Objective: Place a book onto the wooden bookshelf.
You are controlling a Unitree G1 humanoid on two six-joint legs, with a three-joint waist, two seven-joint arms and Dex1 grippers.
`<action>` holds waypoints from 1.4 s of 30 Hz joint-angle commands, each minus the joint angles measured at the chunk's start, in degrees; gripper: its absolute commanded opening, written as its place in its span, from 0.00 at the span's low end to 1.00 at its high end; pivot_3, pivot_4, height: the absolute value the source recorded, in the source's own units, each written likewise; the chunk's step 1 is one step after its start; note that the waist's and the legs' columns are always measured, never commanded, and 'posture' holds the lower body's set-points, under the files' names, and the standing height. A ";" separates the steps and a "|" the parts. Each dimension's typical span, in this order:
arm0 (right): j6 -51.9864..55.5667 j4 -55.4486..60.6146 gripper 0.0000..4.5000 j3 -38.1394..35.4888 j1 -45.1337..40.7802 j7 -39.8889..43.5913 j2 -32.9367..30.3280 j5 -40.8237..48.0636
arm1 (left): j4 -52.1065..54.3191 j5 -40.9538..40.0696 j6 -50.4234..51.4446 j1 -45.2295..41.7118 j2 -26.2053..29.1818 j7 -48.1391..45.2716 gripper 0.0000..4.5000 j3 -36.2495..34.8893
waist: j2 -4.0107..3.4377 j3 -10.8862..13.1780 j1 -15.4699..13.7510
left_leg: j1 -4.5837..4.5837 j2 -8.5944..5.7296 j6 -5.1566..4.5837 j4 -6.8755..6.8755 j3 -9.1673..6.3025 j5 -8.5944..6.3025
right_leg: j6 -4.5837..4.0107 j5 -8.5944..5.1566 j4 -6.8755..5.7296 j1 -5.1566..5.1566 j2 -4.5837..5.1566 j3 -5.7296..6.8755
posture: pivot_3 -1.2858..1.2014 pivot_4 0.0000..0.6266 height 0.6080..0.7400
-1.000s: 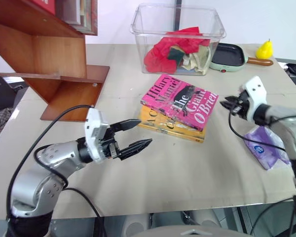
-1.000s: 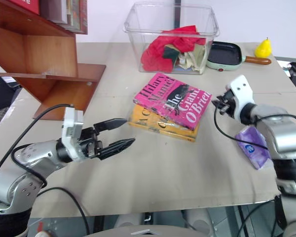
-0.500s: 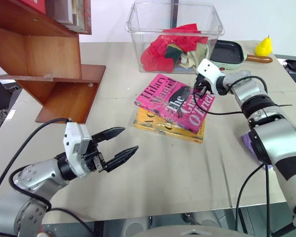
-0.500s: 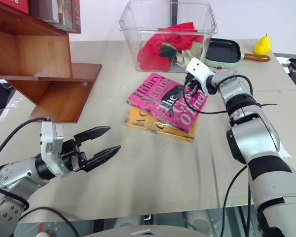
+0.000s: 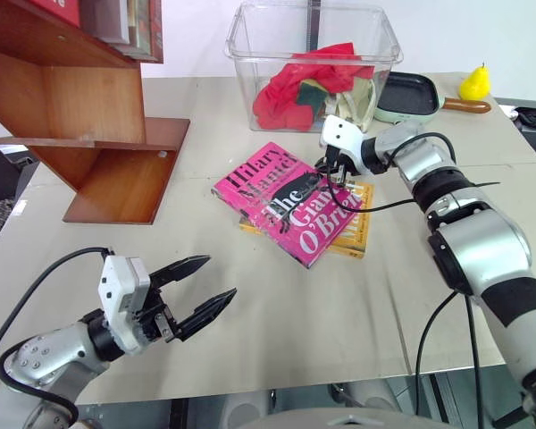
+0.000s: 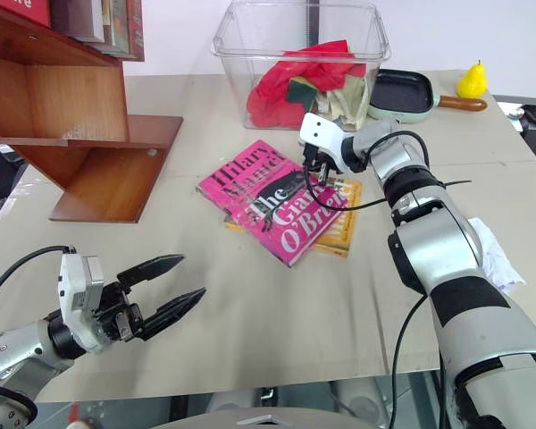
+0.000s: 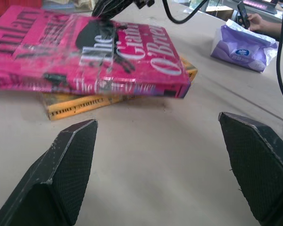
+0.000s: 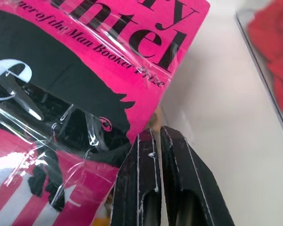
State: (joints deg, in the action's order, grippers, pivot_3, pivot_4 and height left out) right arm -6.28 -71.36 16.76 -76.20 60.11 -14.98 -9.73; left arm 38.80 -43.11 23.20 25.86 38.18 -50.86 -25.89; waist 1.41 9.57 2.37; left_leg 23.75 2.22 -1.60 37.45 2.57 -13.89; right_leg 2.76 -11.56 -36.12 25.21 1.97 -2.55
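Note:
Next, I close my left gripper on the pink book's spine (image 5: 241,214) (image 7: 28,82), toward the end by the word Hilary, to carry the book to the wooden bookshelf.
The pink book (image 5: 290,201) lies flat and askew on a yellow-orange book (image 5: 355,234) in the middle of the table. My right gripper (image 5: 333,172) is shut, with nothing between its fingers. Its tips rest against the pink book's far edge, as the right wrist view shows at the gripper (image 8: 153,139) and cover (image 8: 85,70). My left gripper (image 5: 210,284) hangs open and empty near the table's front left, well short of the pink book (image 7: 85,56). The wooden bookshelf (image 5: 80,116) stands at the table's far left.
A clear plastic bin (image 5: 313,63) holding red cloths stands behind the books. A small green pan (image 5: 411,96) and a yellow pear (image 5: 475,85) lie at the back right. A purple tissue pack (image 7: 245,44) lies to the right, and a person's hand (image 7: 259,21) shows beyond it.
The pink book has slid and swung to the left over the yellow one, with my shut right gripper moving left along its far edge. My open left gripper drew back toward the front left.

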 commanded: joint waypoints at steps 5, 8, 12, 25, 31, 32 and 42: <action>-4.04 10.13 0.12 -8.70 3.21 3.40 -5.78 7.59 | 1.77 -6.36 6.48 -2.08 1.22 6.43 0.95 -2.32 | -0.03 0.02 -0.06 | 0.03 0.00 0.00 0.00 0.01 0.00 | 0.04 0.02 -0.01 0.03 0.00 -0.01 | 0.52 0.24 1.00; 1.42 25.85 0.38 -11.62 12.80 13.93 -11.99 14.48 | 1.17 -9.10 10.02 -2.85 1.34 9.32 0.95 -1.90 | 0.00 0.00 -0.76 | 0.05 0.01 0.00 0.00 -0.13 0.00 | 0.23 0.13 -0.01 -0.03 0.04 0.07 | 0.52 0.24 1.00; 20.38 63.70 0.76 -19.40 35.63 21.49 -22.83 33.80 | -1.16 -11.66 14.13 -4.86 2.18 11.36 0.95 -0.84 | 0.07 -0.06 -2.07 | 0.09 0.03 -0.02 -0.05 -0.41 -0.01 | 0.25 0.12 0.17 -0.17 0.06 0.27 | 0.52 0.24 1.00; 35.89 119.01 0.99 -46.70 89.32 -1.25 -26.06 55.13 | -21.07 -22.68 34.85 -24.83 6.75 13.88 0.95 4.35 | 0.13 -0.03 -1.41 | -1.29 0.02 0.00 0.07 -0.28 -0.01 | 0.18 -0.21 -0.22 -1.06 -0.12 0.08 | 0.52 0.24 1.00; 33.68 122.16 0.99 -48.27 95.20 -5.38 -25.08 54.52 | -33.21 -28.12 43.68 -36.37 1.07 21.95 0.95 5.29 | 0.49 -0.25 -1.60 | -1.36 -0.01 -0.01 0.11 -0.35 0.00 | 0.18 -0.21 -0.21 -1.17 0.04 0.09 | 0.52 0.24 1.00; 33.31 122.56 0.99 -48.19 96.00 -5.97 -24.87 54.22 | -34.74 -28.47 44.43 -37.85 -0.05 23.29 0.95 5.21 | 0.50 -0.26 -1.69 | -1.29 -0.01 -0.01 0.11 -0.32 0.00 | 0.18 -0.21 -0.17 -1.14 0.03 0.11 | 0.52 0.24 1.00; 29.39 123.57 0.99 -47.58 100.73 -7.80 -24.38 52.67 | -43.55 -29.67 46.35 -47.03 -9.01 37.20 0.95 1.84 | 0.60 -0.25 -1.78 | -0.98 -0.06 -0.01 0.07 -0.35 -0.01 | 0.02 -0.12 -0.03 -1.08 0.01 0.25 | 0.52 0.24 1.00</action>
State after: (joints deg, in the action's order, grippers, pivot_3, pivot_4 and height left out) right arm 24.53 50.70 -30.09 24.33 52.74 -39.37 42.69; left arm -4.83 -71.82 69.45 -20.34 29.50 -15.09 -22.58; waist 2.02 9.32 0.59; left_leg 22.74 2.15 -1.60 37.54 2.23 -13.90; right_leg 2.79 -11.67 -36.15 24.12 1.98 -2.31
